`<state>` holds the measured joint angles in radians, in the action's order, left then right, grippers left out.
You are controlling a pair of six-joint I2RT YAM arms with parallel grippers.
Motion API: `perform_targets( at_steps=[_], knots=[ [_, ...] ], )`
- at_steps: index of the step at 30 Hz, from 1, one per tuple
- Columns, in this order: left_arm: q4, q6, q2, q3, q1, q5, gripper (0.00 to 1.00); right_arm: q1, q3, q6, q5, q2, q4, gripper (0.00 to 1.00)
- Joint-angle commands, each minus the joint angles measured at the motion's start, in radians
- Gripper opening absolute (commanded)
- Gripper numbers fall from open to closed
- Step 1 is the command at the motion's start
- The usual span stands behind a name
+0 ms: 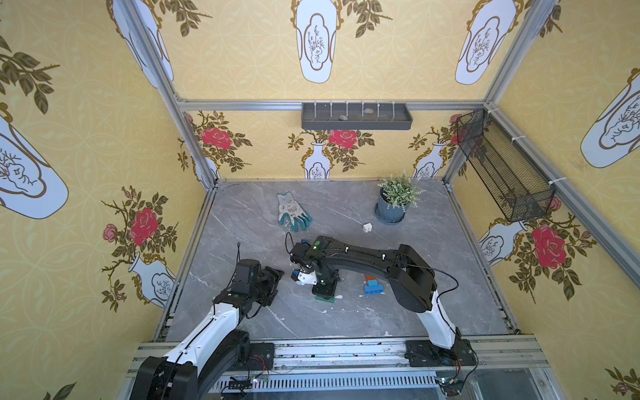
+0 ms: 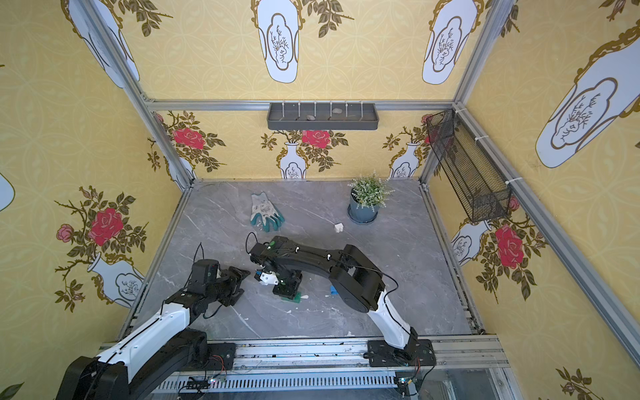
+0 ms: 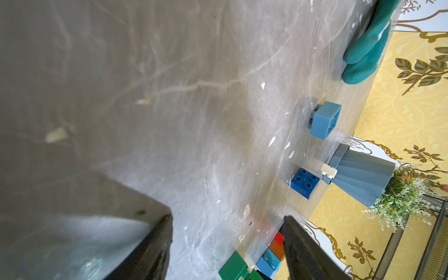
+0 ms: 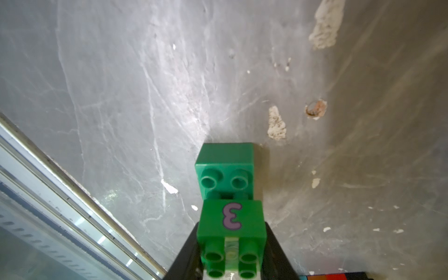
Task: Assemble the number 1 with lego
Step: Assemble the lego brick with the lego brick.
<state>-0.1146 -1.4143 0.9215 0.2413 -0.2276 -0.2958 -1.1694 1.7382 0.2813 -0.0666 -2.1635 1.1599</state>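
Observation:
Next, my right gripper releases the printed green brick, now held over a second green brick, on the table's white flecks (image 1: 338, 303) (image 4: 219, 239) facing the blue and orange stack.
My right gripper (image 4: 231, 244) is shut on a green lego brick (image 4: 230, 223) printed with a purple 3. It holds that brick over the near half of a second green brick (image 4: 225, 157) that rests on the table, with two of its studs showing. In both top views this gripper (image 1: 323, 292) (image 2: 289, 292) points down at the table's middle. My left gripper (image 1: 278, 275) (image 3: 228, 242) hangs open and empty just left of it. A stack of blue, light blue, orange and red bricks (image 1: 372, 285) (image 3: 274, 252) lies to the right. A light blue brick (image 3: 324, 120), a dark blue brick (image 3: 304, 181) and a white brick (image 1: 367, 227) lie farther back.
A teal and white work glove (image 1: 292, 213) lies at the back left and a potted plant (image 1: 394, 204) stands at the back right. White flecks of debris dot the grey marble table (image 1: 398, 318). A metal rail (image 4: 72, 194) runs along the front edge.

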Motion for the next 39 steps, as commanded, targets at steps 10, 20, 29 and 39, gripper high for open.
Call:
perform_targets(
  at_steps=[10, 20, 29, 39],
  knots=[
    [0.027, -0.012, 0.005, -0.012, 0.004, -0.008, 0.72, 0.002, -0.024, 0.013, -0.024, -0.009, 0.006, 0.22],
    [0.026, -0.012, 0.007, -0.011, 0.004, -0.008, 0.72, 0.001, -0.048, -0.001, -0.004, -0.030, -0.003, 0.21],
    [0.014, -0.012, 0.002, -0.010, 0.004, -0.005, 0.72, -0.017, -0.056, -0.111, 0.032, -0.078, 0.044, 0.16],
    [0.010, -0.015, 0.001, -0.007, 0.004, -0.004, 0.72, -0.035, -0.113, -0.182, 0.011, -0.074, -0.021, 0.13]
  ],
)
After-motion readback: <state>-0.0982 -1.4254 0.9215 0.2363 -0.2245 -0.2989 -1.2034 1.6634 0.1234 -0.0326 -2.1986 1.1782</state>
